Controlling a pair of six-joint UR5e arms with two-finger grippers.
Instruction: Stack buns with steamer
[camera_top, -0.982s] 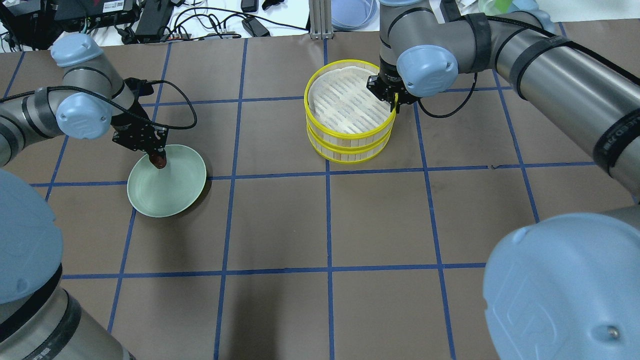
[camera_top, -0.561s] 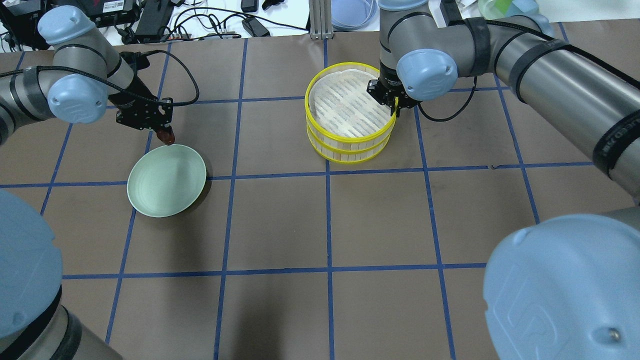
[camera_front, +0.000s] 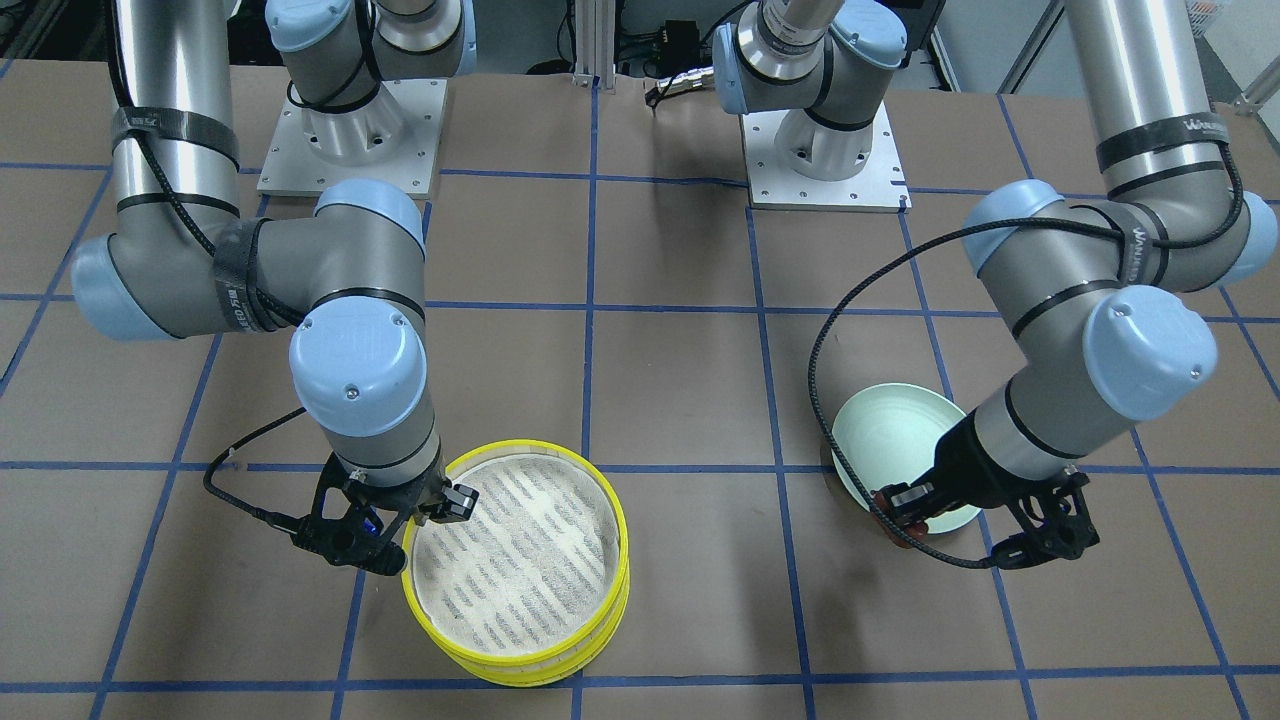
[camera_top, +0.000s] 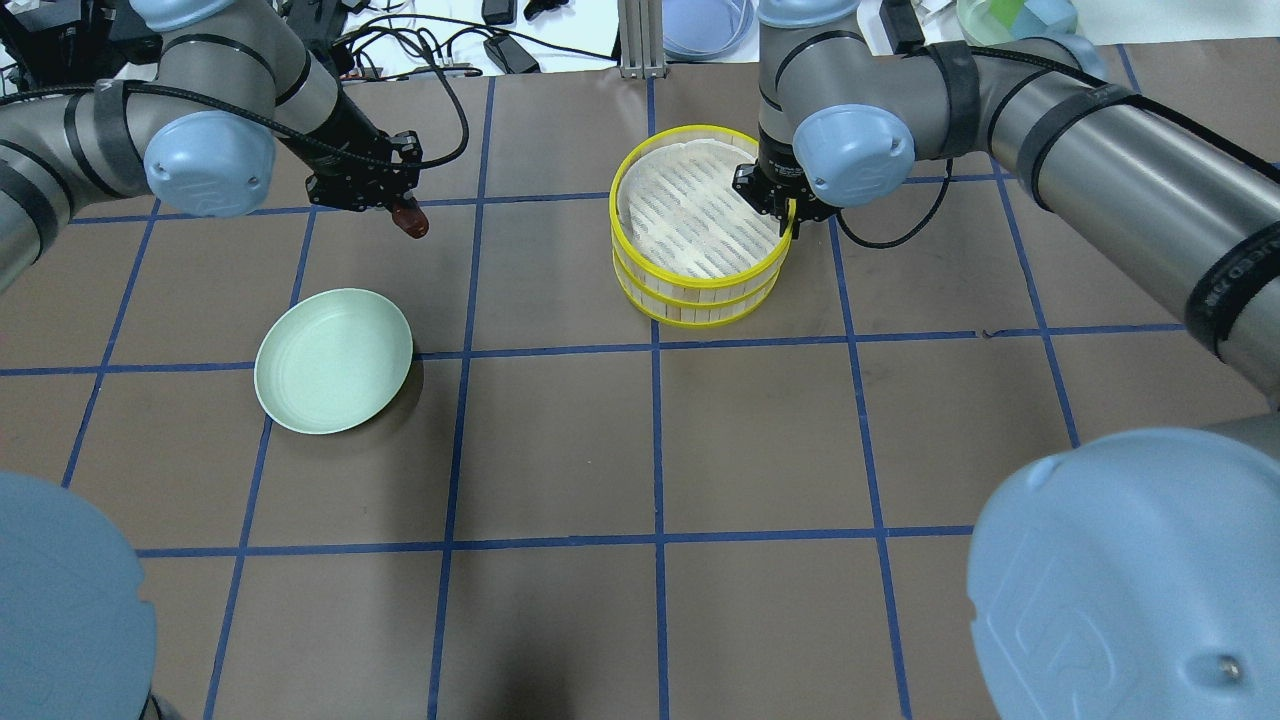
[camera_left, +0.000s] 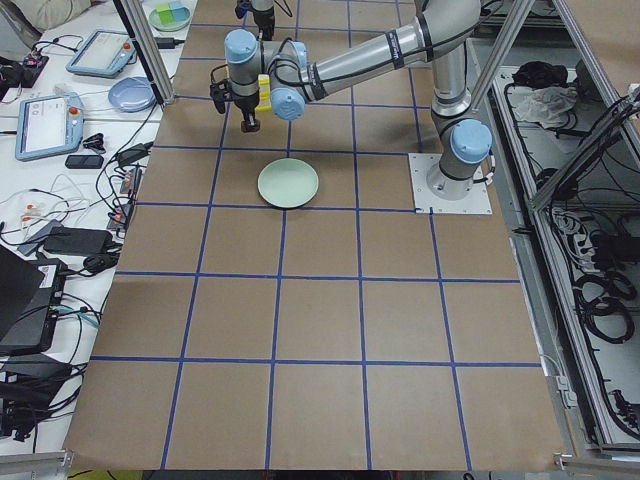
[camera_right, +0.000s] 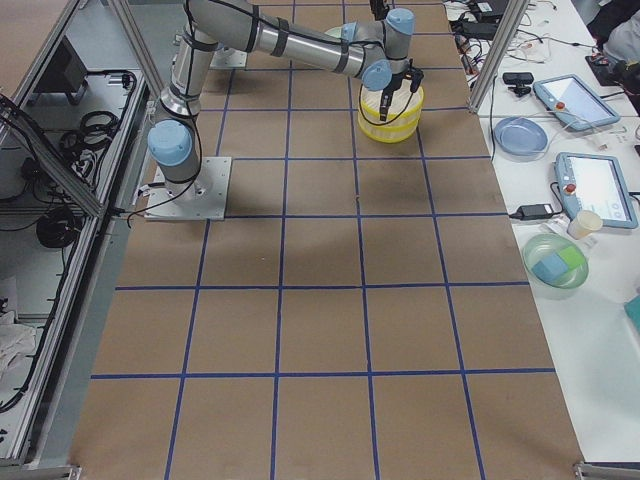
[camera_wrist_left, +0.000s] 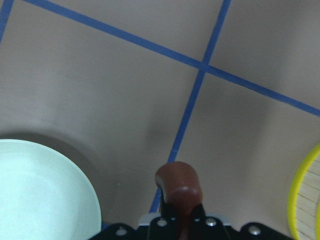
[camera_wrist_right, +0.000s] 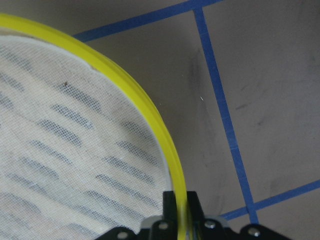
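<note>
The robot's left gripper will release the dark reddish-brown bun on the steamer's mesh bottom near the rim (camera_front: 575, 535) facing the plate. The bun is still held above the table.
My left gripper (camera_top: 405, 212) is shut on the dark reddish-brown bun (camera_top: 411, 222) and holds it above the table, between the pale green plate (camera_top: 290, 390) and the steamer (camera_top: 700, 290). The left wrist view shows the bun (camera_wrist_left: 177, 182) sticking out past the fingers. The steamer's two yellow-rimmed tiers stand stacked, and the top mesh floor (camera_top: 690, 215) is bare. My right gripper (camera_top: 792, 212) is shut on the top tier's yellow rim (camera_wrist_right: 150, 117) at its right side. The cream-white bun shows in no view.
The plate (camera_front: 880, 430) holds nothing and lies left of the steamer. Cables, boxes and a blue dish (camera_top: 705, 25) lie past the table's far edge. Blue tape lines (camera_top: 655, 440) grid the brown table.
My left gripper has lifted the brown bun off the plate and carried it away and to the right, towards the steamer. My right gripper has stayed on the steamer rim.
</note>
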